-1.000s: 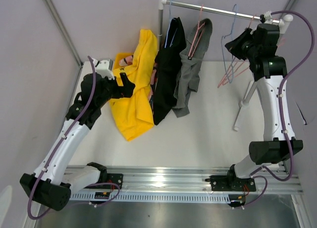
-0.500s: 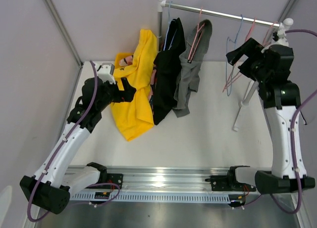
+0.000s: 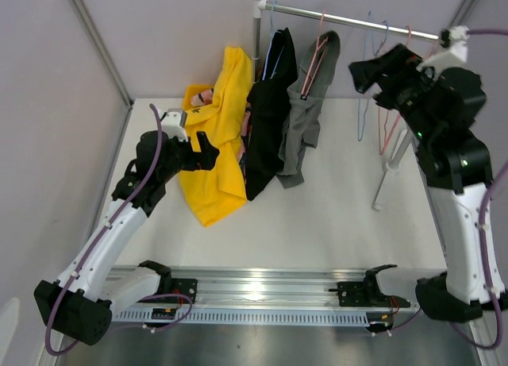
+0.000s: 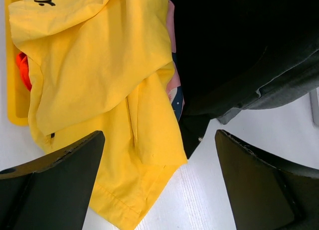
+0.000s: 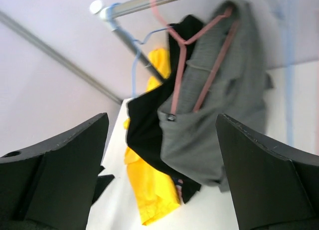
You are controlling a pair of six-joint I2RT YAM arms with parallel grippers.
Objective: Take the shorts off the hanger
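Next, I move my left gripper next to the grey shorts' lower leg [image 3: 294,157] [image 4: 286,88] beside the black shorts and close it there, because the right gripper works higher up.
Grey shorts [image 3: 308,112] [image 5: 224,90] hang on a pink hanger [image 3: 316,52] [image 5: 199,55] from the rail [image 3: 349,18]. Left of them, black shorts [image 3: 268,120] [image 5: 149,125] hang on a blue hanger [image 5: 137,55]. Large yellow shorts [image 3: 213,163] [image 4: 99,65] lie partly on the table, over an orange-red piece [image 4: 22,70] and a pink patterned piece [image 4: 173,88]. My left gripper [image 3: 205,148] [image 4: 159,135] is open just above the yellow shorts' hem. To the right of the grey shorts and facing them, my right gripper [image 3: 363,71] [image 5: 163,117] is open and holds nothing.
Empty blue and pink hangers [image 3: 381,112] hang at the rail's right end, beside my right arm. The rack's white post [image 3: 256,32] stands behind the black shorts, and its white leg [image 3: 389,175] slants down at the right. Grey walls close in left and back.
My right gripper has opened and risen, still near the rail's right end. The empty hangers have shifted. My left arm has barely moved.
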